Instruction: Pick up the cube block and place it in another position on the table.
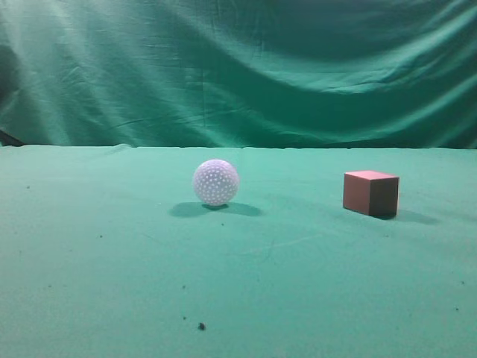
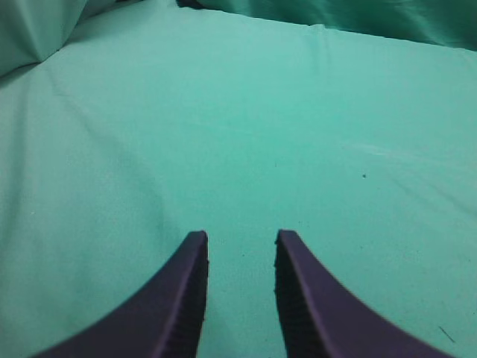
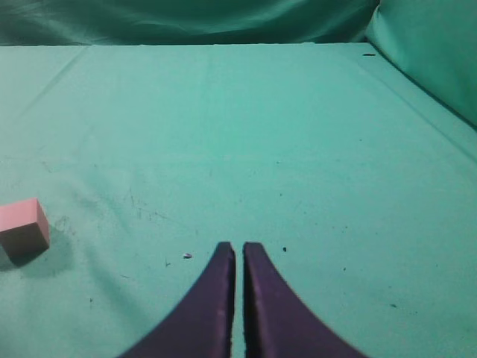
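Note:
The reddish-brown cube block has a salmon top. Next, my right gripper goes to it and closes on the cube block's opposite sides (image 1: 370, 194) (image 3: 25, 237), below that top.
The cube block (image 1: 370, 192) is reddish-brown with a salmon top and rests on the green table (image 1: 112, 253) at the right in the exterior view. It also shows in the right wrist view (image 3: 23, 227), at the far left edge, well left of my right gripper (image 3: 239, 247), which is shut and empty. My left gripper (image 2: 240, 237) is open and empty over bare cloth (image 2: 246, 134); the cube is out of the left wrist view. Neither gripper shows in the exterior view.
A pale lilac-pink ball with white dots (image 1: 215, 182) sits on the table left of the cube, about a hand's width apart. A wrinkled green curtain (image 1: 238, 67) hangs behind. A few dark specks (image 1: 201, 326) lie on the cloth near the front.

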`<state>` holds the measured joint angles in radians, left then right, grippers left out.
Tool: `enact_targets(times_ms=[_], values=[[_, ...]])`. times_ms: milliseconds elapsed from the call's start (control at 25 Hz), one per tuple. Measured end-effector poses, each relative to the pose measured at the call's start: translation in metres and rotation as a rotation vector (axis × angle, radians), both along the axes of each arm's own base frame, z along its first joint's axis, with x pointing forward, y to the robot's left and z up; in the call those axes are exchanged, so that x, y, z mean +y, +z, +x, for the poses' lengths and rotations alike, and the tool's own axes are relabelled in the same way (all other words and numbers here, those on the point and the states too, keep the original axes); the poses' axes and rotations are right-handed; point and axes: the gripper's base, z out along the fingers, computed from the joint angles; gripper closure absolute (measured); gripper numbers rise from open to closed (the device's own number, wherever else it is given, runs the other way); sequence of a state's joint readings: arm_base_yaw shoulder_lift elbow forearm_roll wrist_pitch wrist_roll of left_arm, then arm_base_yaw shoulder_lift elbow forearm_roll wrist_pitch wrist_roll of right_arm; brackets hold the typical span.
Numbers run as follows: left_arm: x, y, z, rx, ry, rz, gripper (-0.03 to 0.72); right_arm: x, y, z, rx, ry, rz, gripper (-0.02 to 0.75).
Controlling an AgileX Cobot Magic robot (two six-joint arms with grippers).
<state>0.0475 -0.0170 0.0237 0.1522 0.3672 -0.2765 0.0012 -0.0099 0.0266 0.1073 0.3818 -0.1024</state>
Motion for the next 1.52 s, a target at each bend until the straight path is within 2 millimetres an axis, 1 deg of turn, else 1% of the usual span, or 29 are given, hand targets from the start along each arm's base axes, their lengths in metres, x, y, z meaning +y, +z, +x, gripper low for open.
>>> enact_targets(times_ms=[720, 760, 840, 920, 960, 1040, 1120, 1200, 1280, 1320, 1400, 1480, 1520], values=[[0.0, 0.0, 0.0, 0.0, 0.0, 0.0, 0.426, 0.0, 0.0, 0.0, -0.001, 0.004, -0.012, 0.738], [0.0, 0.0, 0.0, 0.0, 0.0, 0.0, 0.426, 0.0, 0.0, 0.0, -0.001, 0.01, -0.032, 0.738], [0.0, 0.0, 0.0, 0.0, 0.0, 0.0, 0.426, -0.001, 0.0, 0.0, -0.007, 0.034, -0.141, 0.738], [0.0, 0.0, 0.0, 0.0, 0.0, 0.0, 0.426, -0.002, 0.004, 0.001, -0.05, 0.054, -0.244, 0.738], [0.0, 0.0, 0.0, 0.0, 0.0, 0.0, 0.426, -0.002, 0.007, 0.002, -0.099, 0.049, -0.247, 0.738], [0.0, 0.0, 0.0, 0.0, 0.0, 0.0, 0.426, -0.002, 0.021, 0.004, -0.249, 0.014, -0.174, 0.738], [0.0, 0.0, 0.0, 0.0, 0.0, 0.0, 0.426, -0.005, 0.036, 0.004, -0.417, -0.044, -0.064, 0.738], [0.0, 0.0, 0.0, 0.0, 0.0, 0.0, 0.426, -0.01, 0.053, 0.001, -0.601, -0.113, 0.097, 0.738], [0.0, 0.0, 0.0, 0.0, 0.0, 0.0, 0.426, -0.013, 0.062, -0.003, -0.699, -0.144, 0.185, 0.738], [0.0, 0.0, 0.0, 0.0, 0.0, 0.0, 0.426, -0.013, 0.066, -0.004, -0.703, -0.142, 0.212, 0.738], [0.0, 0.0, 0.0, 0.0, 0.0, 0.0, 0.426, -0.011, 0.085, -0.007, -0.695, -0.115, 0.231, 0.738], [0.0, 0.0, 0.0, 0.0, 0.0, 0.0, 0.426, -0.007, 0.113, -0.008, -0.647, -0.076, 0.234, 0.738], [0.0, 0.0, 0.0, 0.0, 0.0, 0.0, 0.426, -0.005, 0.123, -0.006, -0.598, -0.06, 0.239, 0.738]])
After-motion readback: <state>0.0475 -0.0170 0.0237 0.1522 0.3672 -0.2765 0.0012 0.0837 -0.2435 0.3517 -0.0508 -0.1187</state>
